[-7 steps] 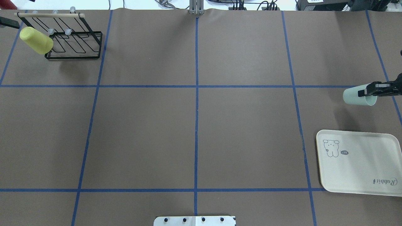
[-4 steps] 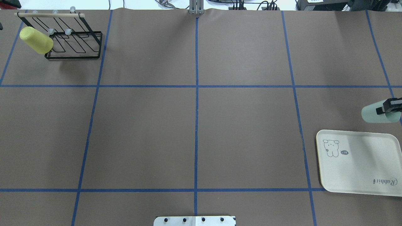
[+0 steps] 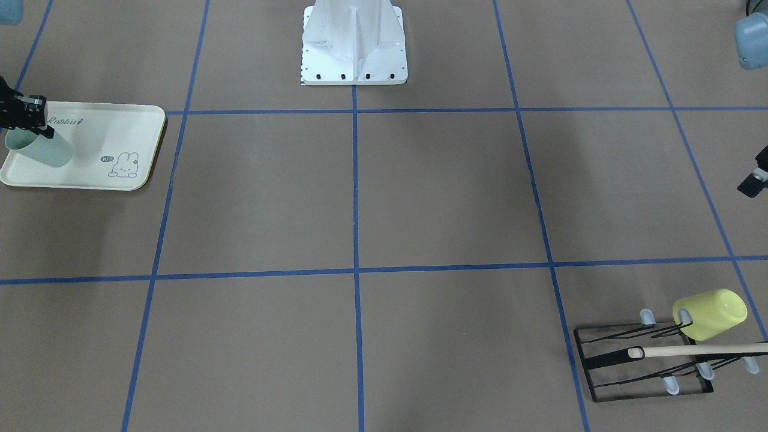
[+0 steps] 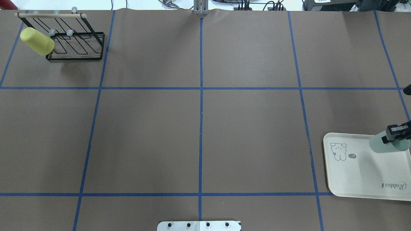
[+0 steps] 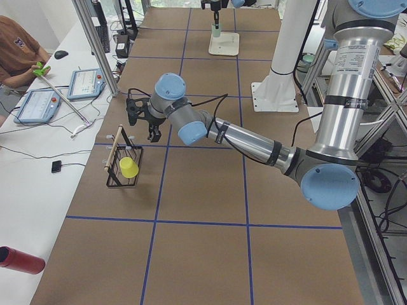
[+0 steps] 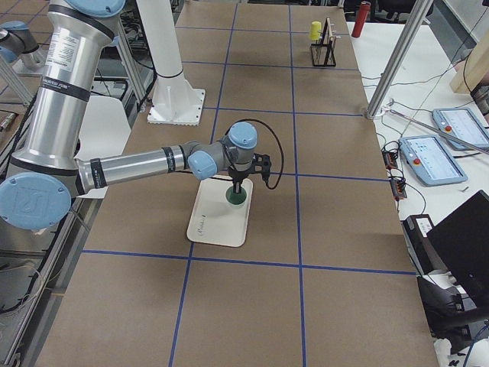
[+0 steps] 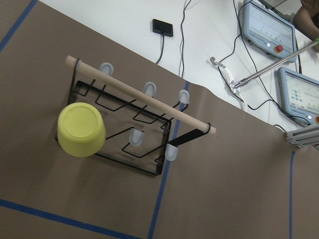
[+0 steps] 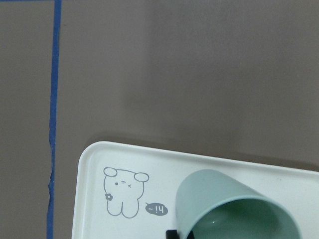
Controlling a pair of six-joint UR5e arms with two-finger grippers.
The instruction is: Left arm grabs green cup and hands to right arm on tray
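The green cup will go down from my right gripper onto the cream tray (image 3: 83,144), where I should set it beside the bunny's speech bubble. The cup is tilted over the tray's far corner now.
The green cup (image 4: 382,145) is tilted over the far right corner of the cream tray (image 4: 356,175). My right gripper (image 4: 395,133) is shut on the cup's rim. In the front view the cup (image 3: 43,151) hangs over the tray (image 3: 114,129) under the gripper (image 3: 27,117). The right wrist view shows the cup's open mouth (image 8: 234,211) above the tray (image 8: 114,159). I cannot tell whether it touches the tray. My left gripper (image 5: 142,124) is empty above the table near the rack. It is open.
A yellow cup (image 4: 37,41) hangs upside down on a black wire rack (image 4: 78,48) at the far left corner, also in the left wrist view (image 7: 81,129). The robot's base (image 3: 354,45) stands at the near middle edge. An operator (image 5: 16,51) sits beyond the table.
My right gripper has carried the green cup back toward the robot, from beyond the tray to over its far corner. The left arm's tip has left the overhead view's top left.
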